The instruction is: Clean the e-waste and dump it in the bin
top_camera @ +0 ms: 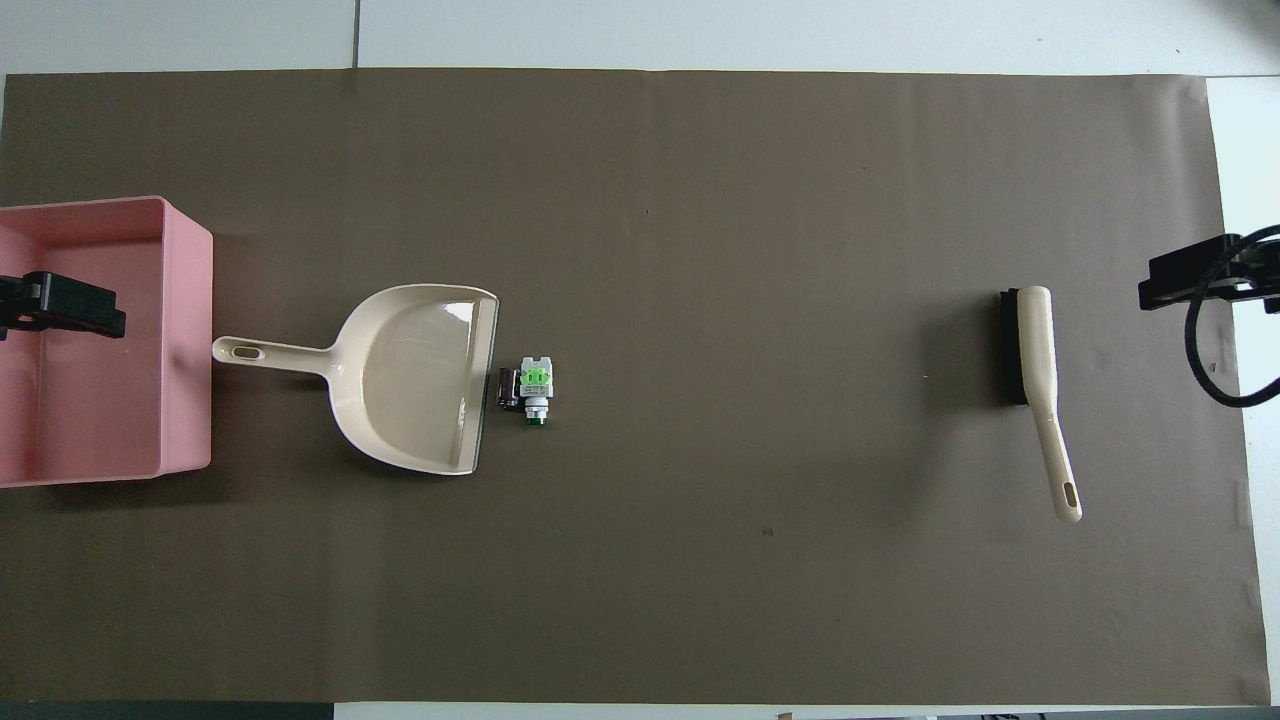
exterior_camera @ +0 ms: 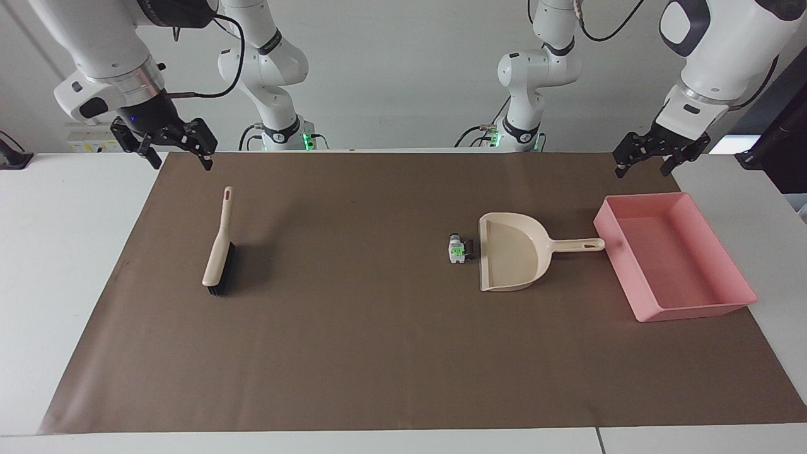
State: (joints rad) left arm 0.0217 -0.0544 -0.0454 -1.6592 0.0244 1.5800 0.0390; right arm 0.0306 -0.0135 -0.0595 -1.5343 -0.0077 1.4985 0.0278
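The beige dustpan's handle (top_camera: 282, 355) points at the pink bin. My left gripper will go to it next and close there.
The e-waste (exterior_camera: 458, 248) (top_camera: 530, 388), a white-grey scrap with a bright green part and a small black block, lies on the mat right at the mouth of the beige dustpan (exterior_camera: 512, 252) (top_camera: 412, 378). The dustpan's handle points at the pink bin (exterior_camera: 687, 310) (top_camera: 186, 340), which stands at the left arm's end of the table. My left gripper (exterior_camera: 642, 171) (top_camera: 62, 306) hangs open and holds nothing, up over the mat's edge by the bin. My right gripper (exterior_camera: 181, 165) (top_camera: 1198, 281) hangs open over the mat's edge, to the side of the brush head.
A beige hand brush (exterior_camera: 218, 248) (top_camera: 1036, 352) with black bristles lies on the brown mat (exterior_camera: 378, 353) at the right arm's end, its handle toward the robots. White table shows around the mat.
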